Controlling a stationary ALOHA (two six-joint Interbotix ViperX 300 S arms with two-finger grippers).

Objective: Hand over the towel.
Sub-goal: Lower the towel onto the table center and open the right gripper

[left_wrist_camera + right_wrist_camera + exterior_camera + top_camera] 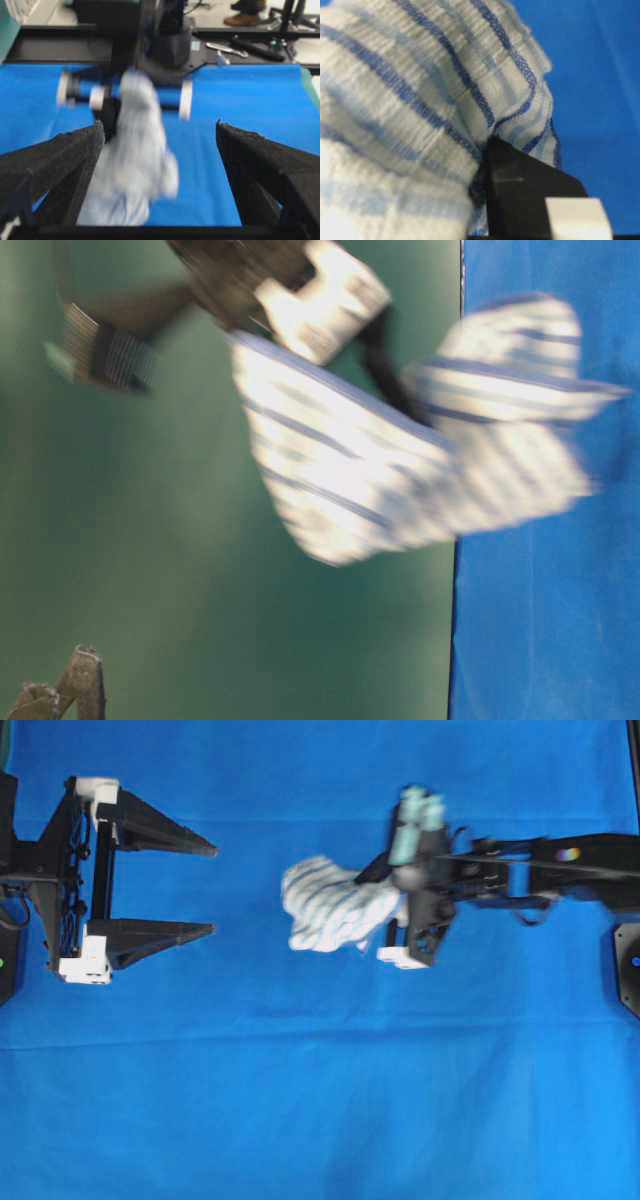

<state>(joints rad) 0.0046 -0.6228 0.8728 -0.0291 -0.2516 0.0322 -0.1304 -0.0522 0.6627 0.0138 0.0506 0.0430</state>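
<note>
My left gripper is open. I should put the towel down with my right gripper on the blue cloth (320,928) near my left gripper's fingers.
The towel (328,906), white with thin blue stripes, hangs bunched in the air over the middle of the table. My right gripper (378,912) is shut on its right end, coming in from the right. Up close the towel (410,100) fills the right wrist view, with one black finger (520,190) pressed into its folds. My left gripper (213,889) stands wide open at the left, its tips a short gap from the towel. Through its spread fingers (60,160) the blurred towel (135,160) hangs near the left finger. The table-level view shows the towel (400,460) blurred.
A large plain blue cloth (320,1100) covers the whole table. Beyond its far edge in the left wrist view stand the right arm's black base (170,40) and some loose tools (250,47). A green wall (150,540) backs the table-level view.
</note>
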